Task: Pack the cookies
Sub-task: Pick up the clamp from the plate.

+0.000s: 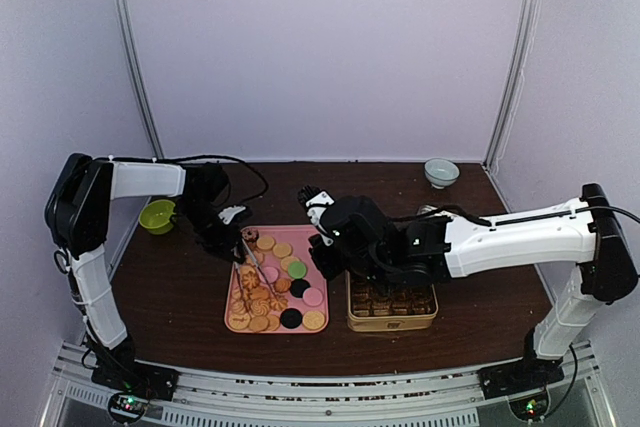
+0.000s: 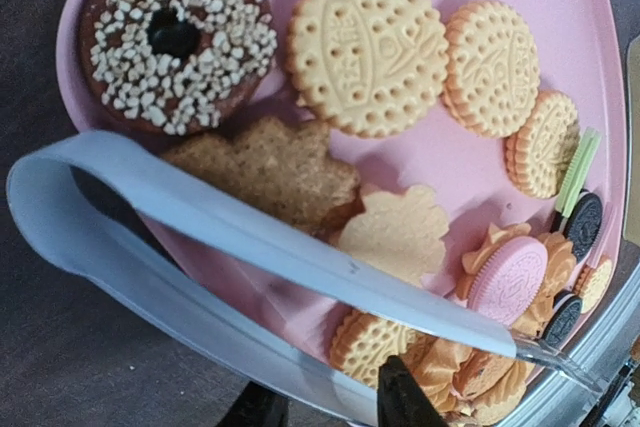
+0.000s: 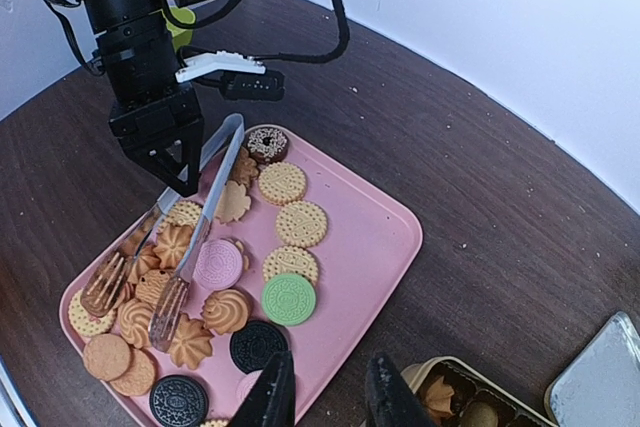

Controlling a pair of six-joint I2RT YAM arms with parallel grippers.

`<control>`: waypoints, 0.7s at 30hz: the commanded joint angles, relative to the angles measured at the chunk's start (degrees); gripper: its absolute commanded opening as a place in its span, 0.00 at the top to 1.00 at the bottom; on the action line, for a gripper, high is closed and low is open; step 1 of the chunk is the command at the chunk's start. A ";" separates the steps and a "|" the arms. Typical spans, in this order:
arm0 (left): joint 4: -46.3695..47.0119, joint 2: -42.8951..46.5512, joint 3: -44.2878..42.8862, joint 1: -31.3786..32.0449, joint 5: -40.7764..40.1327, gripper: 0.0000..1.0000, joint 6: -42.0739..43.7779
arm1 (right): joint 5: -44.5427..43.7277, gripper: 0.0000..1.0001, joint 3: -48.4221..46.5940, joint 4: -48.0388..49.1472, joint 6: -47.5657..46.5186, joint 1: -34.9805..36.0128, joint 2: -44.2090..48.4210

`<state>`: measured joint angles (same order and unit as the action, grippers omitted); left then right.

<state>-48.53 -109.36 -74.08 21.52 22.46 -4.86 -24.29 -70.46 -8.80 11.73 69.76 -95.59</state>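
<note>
Next, my left gripper grips one tong arm (image 2: 300, 375), lifts the tongs and turns them for a handover, because the tongs' bend end faces away from my right gripper.
The cookies (image 1: 262, 299) lie on a pink tray (image 1: 300, 230): tan rounds (image 2: 367, 47), piped swirls, and pink, black and green (image 3: 290, 297) discs. More sit in the open tin (image 1: 392, 322). Metal tongs (image 3: 200, 227) rest across the pile, bend end near a sprinkled donut (image 2: 175, 37). My left gripper (image 3: 180, 177) points down at the tongs' bend end. Its fingers (image 2: 400, 397) stand on either side of one tong arm, and I cannot tell if they press on it. My right gripper (image 3: 330, 397) is open with nothing between its fingers. It hovers over the tray's edge beside the tin (image 3: 470, 387).
A green bowl (image 1: 157, 216) stands at the table's left behind the left arm. A pale bowl (image 1: 441, 172) sits at the back right. The tin's silver lid (image 3: 600, 377) lies beyond the tin. White walls close in the back and both sides.
</note>
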 commanded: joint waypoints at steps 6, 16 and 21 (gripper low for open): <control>0.57 1.61 -4.51 0.10 0.81 0.73 -0.43 | -1.46 0.76 -0.92 -1.10 -0.83 0.12 -0.58; 1.32 -0.37 -4.53 0.75 1.42 0.79 -0.54 | -1.46 0.77 0.17 -0.66 -0.28 0.25 -0.32; 0.14 -1.02 -4.27 1.21 -1.61 0.56 -0.92 | -1.81 0.77 1.32 0.00 -0.09 0.13 0.16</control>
<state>-48.10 -109.40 -77.67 22.04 22.92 -5.61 -24.40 -70.15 -9.26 11.57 69.76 -95.81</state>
